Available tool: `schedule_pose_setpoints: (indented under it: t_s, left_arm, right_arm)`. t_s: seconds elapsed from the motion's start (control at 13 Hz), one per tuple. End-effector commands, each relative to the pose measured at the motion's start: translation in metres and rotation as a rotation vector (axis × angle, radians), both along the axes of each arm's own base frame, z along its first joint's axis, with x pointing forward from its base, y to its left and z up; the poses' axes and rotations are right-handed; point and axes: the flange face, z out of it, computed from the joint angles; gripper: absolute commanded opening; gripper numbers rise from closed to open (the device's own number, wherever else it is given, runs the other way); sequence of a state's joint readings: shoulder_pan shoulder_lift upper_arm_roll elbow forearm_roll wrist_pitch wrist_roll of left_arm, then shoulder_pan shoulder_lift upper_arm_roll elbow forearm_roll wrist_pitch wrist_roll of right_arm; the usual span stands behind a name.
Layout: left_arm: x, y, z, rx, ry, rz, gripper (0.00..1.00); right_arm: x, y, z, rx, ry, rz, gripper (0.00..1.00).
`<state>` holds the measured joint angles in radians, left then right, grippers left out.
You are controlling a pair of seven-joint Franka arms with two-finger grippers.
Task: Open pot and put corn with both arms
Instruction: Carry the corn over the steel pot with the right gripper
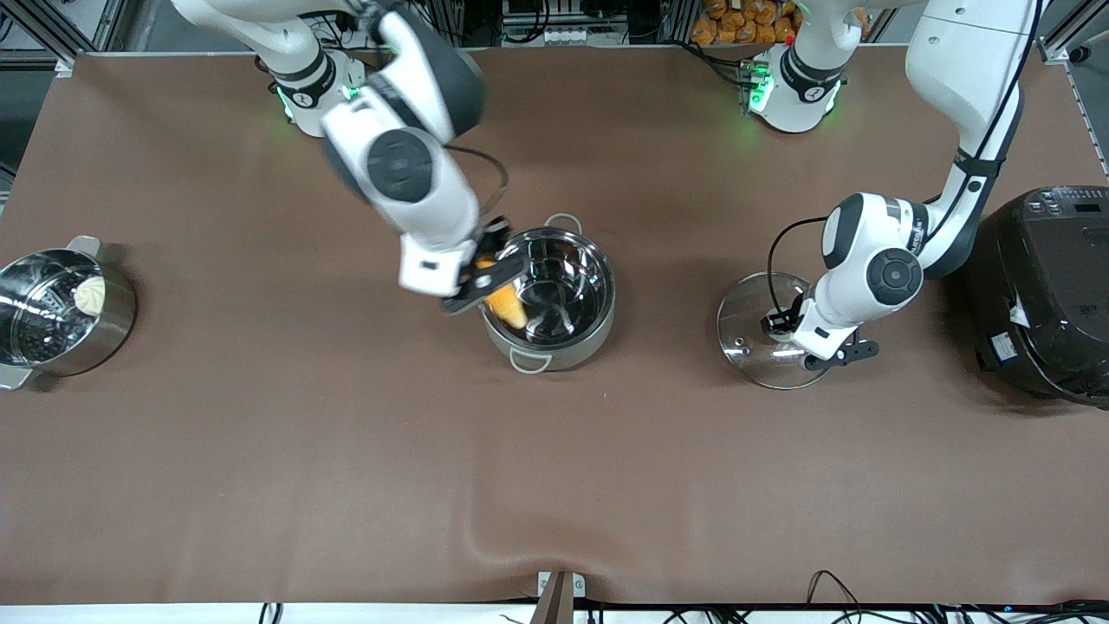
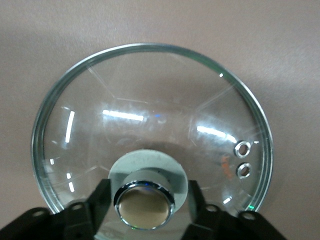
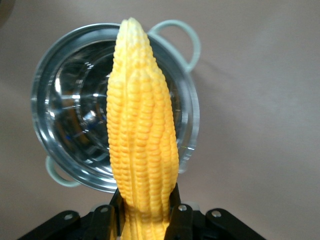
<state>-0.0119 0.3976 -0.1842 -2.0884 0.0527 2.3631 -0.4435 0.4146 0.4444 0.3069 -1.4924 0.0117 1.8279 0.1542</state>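
Next, I release the yellow corn from my right gripper across the middle of the grey-beige pot's bare steel inside (image 1: 546, 293) (image 3: 107, 112).
The grey-beige pot (image 1: 563, 299) stands uncovered at the table's middle, its steel inside bare; it also shows in the right wrist view (image 3: 75, 120). My right gripper (image 1: 485, 279) is shut on the yellow corn (image 1: 505, 305) at its stub end and holds it tilted over the pot's rim, tip pointing into the pot (image 3: 142, 125). The glass lid (image 1: 749, 325) lies flat on the table toward the left arm's end. My left gripper (image 1: 810, 344) is low over it, fingers (image 2: 102, 197) apart on either side of the chrome-rimmed knob (image 2: 144, 205), with a small gap.
A steel steamer pot (image 1: 61, 312) with a white bun (image 1: 89, 295) stands at the right arm's end of the table. A big black rice cooker (image 1: 1048, 290) stands at the left arm's end, close beside the left arm's elbow.
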Motion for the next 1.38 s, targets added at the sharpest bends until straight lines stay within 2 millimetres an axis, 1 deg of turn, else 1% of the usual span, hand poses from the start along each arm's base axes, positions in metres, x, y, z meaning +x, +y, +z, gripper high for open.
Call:
schedule_pose_setpoints:
  t_s: [0.0,0.08,0.15,0.23,0.31,0.46,0.62,0.69,0.77,0.92,1.0,1.15,1.23,1.31]
  left_arm:
    - [0.009,0.001,0.042,-0.002,-0.06,-0.001,1.0]
    - [0.012,0.002,0.071,0.0,-0.103,0.0,1.0]
    - [0.014,0.007,0.102,0.007,-0.127,0.003,1.0]
    - [0.019,0.019,0.141,0.016,-0.149,0.014,1.0]
    - [0.024,0.028,0.178,0.024,-0.153,0.001,1.0]
    - [0.03,0.045,0.242,0.033,-0.15,-0.033,1.0]
    - [0.031,0.049,0.297,0.039,-0.112,-0.044,1.0]
    - [0.03,0.05,0.323,0.041,-0.1,-0.042,1.0]
    - [0.027,0.049,0.342,0.042,-0.098,-0.046,1.0]
    - [0.015,0.047,0.368,0.048,-0.127,-0.048,1.0]
    - [0.013,0.046,0.373,0.047,-0.135,-0.052,1.0]
    - [0.009,0.045,0.381,0.048,-0.15,-0.053,1.0]
    - [0.009,0.046,0.382,0.046,-0.151,-0.052,1.0]
    - [0.009,0.046,0.383,0.043,-0.153,-0.051,1.0]
  right_arm:
    - [0.02,0.009,-0.024,-0.001,0.001,-0.029,0.0]
    - [0.023,0.013,-0.034,0.009,-0.003,-0.018,0.0]
    - [0.018,0.027,-0.045,0.01,-0.021,0.013,0.0]
    - [0.016,0.04,-0.053,-0.006,-0.053,0.059,0.0]
    - [0.017,0.048,-0.062,-0.036,-0.081,0.092,0.0]
    - [0.016,0.054,-0.068,-0.044,-0.086,0.108,0.0]
    - [0.011,0.059,-0.072,-0.055,-0.088,0.128,0.0]
    - [0.006,0.065,-0.078,-0.062,-0.083,0.14,0.0]
    - [0.0,0.07,-0.081,-0.066,-0.081,0.149,0.0]
    - [-0.005,0.073,-0.088,-0.093,-0.088,0.165,0.0]
    - [-0.011,0.08,-0.089,-0.104,-0.092,0.177,0.0]
    - [-0.011,0.079,-0.094,-0.124,-0.099,0.179,0.0]
    - [-0.015,0.083,-0.095,-0.124,-0.098,0.185,0.0]
    - [-0.019,0.086,-0.096,-0.128,-0.099,0.18,0.59]
